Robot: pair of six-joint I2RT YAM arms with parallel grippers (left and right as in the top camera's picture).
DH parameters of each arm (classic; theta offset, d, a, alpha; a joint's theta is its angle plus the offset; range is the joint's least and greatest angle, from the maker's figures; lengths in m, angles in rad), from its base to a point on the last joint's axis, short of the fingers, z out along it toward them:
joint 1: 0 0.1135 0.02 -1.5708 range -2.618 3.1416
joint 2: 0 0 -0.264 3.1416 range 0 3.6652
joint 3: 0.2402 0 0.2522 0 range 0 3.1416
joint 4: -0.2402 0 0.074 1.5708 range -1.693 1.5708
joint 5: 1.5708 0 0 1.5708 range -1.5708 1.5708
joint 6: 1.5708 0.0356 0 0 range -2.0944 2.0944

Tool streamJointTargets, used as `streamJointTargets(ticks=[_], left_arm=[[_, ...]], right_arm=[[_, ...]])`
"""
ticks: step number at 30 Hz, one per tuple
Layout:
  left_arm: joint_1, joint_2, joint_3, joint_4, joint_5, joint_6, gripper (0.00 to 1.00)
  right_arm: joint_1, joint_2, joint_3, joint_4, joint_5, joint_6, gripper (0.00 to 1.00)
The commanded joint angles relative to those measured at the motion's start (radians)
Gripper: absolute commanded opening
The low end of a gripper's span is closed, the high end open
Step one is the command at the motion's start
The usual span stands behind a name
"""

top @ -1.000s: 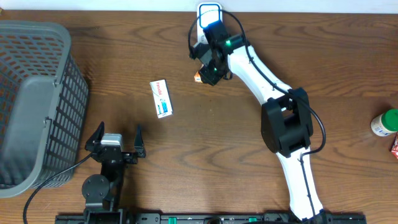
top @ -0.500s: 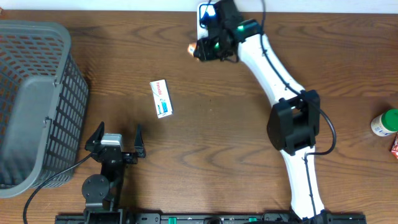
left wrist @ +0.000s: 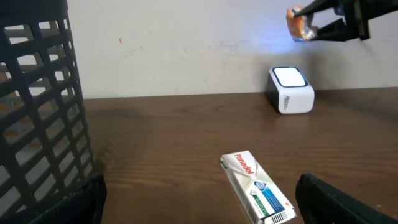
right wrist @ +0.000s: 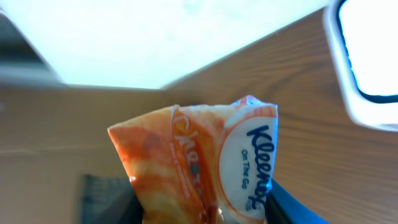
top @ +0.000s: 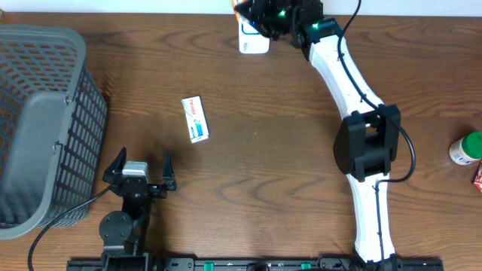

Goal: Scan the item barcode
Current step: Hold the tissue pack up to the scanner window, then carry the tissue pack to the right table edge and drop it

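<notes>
The Kleenex tissue pack will leave my right gripper on the bare wood [top: 443, 174] just in front of the green-capped bottle.
An orange Kleenex tissue pack [right wrist: 199, 162] is the item, pinched from the side by my right gripper [right wrist: 205, 211], which is shut on it. From overhead the right gripper [top: 254, 10] hangs at the table's far edge, just beyond the white barcode scanner [top: 254, 39]. The left wrist view shows the pack [left wrist: 300, 23] held in the air above the scanner [left wrist: 290, 90], whose window glows white. My left gripper [top: 143, 162] stands open near the front left with nothing in it.
A white Panadol box [top: 195, 119] lies between the left gripper and the scanner. A grey mesh basket [top: 45, 120] fills the left side. A green-capped bottle [top: 468, 147] and a red packet [top: 477, 179] sit at the right edge.
The right arm has carried the tissue pack away from the table surface toward the far edge, from in front of the scanner to above and behind it. The left arm has not moved.
</notes>
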Motion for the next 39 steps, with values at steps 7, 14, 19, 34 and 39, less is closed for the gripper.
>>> streamJointTargets(ticks=[7,14,19,34,39], left_arm=[[-0.001,-0.006,-0.001,0.004,-0.009,-0.005,0.96],[-0.001,-0.006,-0.001,0.003,-0.009,-0.005,0.96],[-0.001,-0.006,-0.001,0.003,-0.009,-0.005,0.96],[-0.001,-0.006,-0.001,0.003,-0.009,-0.005,0.96],[-0.001,-0.006,-0.001,0.003,-0.009,-0.005,0.96]], right_arm=[[-0.053,0.126,0.010,0.068,-0.129,0.496,0.22],[-0.069,0.126,0.010,0.068,-0.134,0.613,0.19],[-0.072,0.126,0.010,0.068,-0.108,0.697,0.20],[-0.102,0.126,0.010,0.188,0.042,0.631,0.17],[-0.108,0.125,0.010,0.277,-0.051,0.556,0.01]])
